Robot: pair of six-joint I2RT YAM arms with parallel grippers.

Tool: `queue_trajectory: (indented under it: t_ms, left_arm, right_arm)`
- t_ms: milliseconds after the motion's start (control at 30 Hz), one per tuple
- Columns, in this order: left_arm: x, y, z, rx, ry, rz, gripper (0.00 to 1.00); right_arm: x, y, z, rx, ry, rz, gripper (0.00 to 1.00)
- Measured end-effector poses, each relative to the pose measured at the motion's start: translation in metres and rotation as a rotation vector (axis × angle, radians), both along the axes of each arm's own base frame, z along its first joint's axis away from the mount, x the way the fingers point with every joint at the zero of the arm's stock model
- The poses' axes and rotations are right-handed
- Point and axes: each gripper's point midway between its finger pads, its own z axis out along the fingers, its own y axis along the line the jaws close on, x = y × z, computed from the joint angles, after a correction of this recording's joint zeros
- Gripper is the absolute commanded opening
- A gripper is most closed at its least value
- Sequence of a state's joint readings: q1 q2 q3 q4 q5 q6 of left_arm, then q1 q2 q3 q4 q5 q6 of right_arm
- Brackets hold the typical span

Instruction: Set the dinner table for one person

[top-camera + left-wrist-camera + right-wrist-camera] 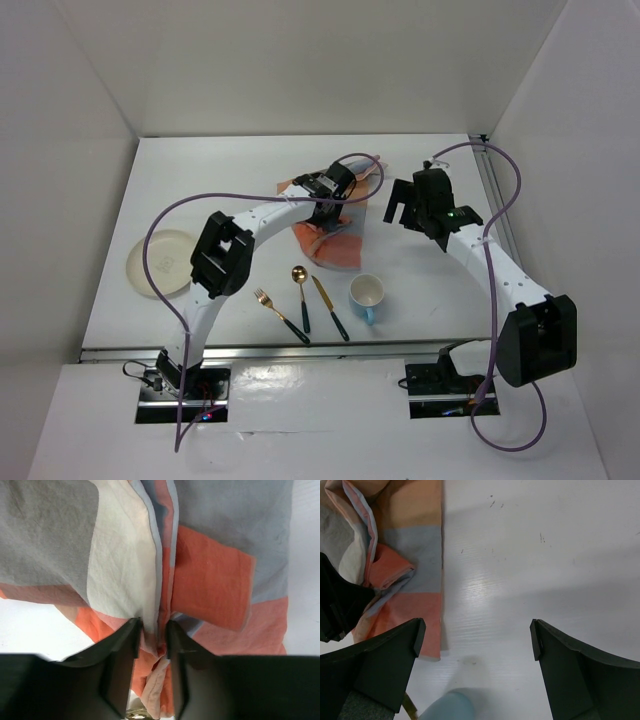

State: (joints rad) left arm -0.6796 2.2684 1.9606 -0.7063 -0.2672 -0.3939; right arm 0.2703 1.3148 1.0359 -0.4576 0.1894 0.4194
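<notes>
Several bunched layers of the placemat are between my left gripper's fingers, so next I open them and pinch just the placemat's cream edge (150,611) before I lift it.
The white dinner table (200,180) holds a bunched orange-blue checked cloth placemat (335,248) near its middle. My left gripper (326,208) is shut on a fold of the placemat (210,580), with the cloth pinched between its fingers (122,650). My right gripper (401,207) is open and empty, hovering over bare table (545,555) just right of the placemat (415,555). A cream plate (160,262) lies at the left. A gold fork (280,315), spoon (302,295) and knife (330,308) lie in front, beside a blue cup (367,295).
A metal rail (300,350) runs along the near edge and another (495,190) along the right side. White walls enclose the table. The cup's rim (447,707) shows below the right gripper. The left arm's purple cable loops over the left half of the table.
</notes>
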Motion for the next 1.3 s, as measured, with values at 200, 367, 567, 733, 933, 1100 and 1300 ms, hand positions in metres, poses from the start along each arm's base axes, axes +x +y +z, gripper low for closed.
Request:
queue_trajectory:
  t_ms: [200, 367, 567, 733, 933, 1100, 1300]
  left_arm:
    - [0.001, 0.003, 0.000, 0.014, -0.006, 0.006, 0.37]
    - [0.000, 0.004, 0.001, 0.017, -0.005, 0.007, 0.44]
    - [-0.002, 0.006, 0.007, 0.018, -0.004, 0.008, 0.52]
    - [-0.002, 0.006, 0.011, 0.015, -0.007, 0.009, 0.37]
    - [-0.003, 0.008, 0.011, 0.020, -0.005, 0.009, 0.45]
    - [-0.004, 0.009, 0.015, 0.022, -0.007, 0.009, 0.56]
    - [-0.004, 0.009, 0.021, 0.015, -0.013, 0.013, 0.62]
  right_arm:
    - [0.000, -0.001, 0.000, -0.005, 0.002, -0.002, 1.00]
    - [-0.001, -0.001, -0.001, -0.010, 0.006, 0.005, 1.00]
    - [-0.002, -0.001, -0.001, -0.012, 0.007, 0.008, 1.00]
    - [-0.002, 0.000, -0.001, -0.008, 0.008, 0.013, 1.00]
    - [-0.002, 0.003, -0.002, 0.003, 0.011, 0.023, 1.00]
    - [-0.003, 0.005, -0.002, 0.012, 0.013, 0.029, 1.00]
    - [-0.003, 0.005, -0.002, 0.015, 0.016, 0.033, 1.00]
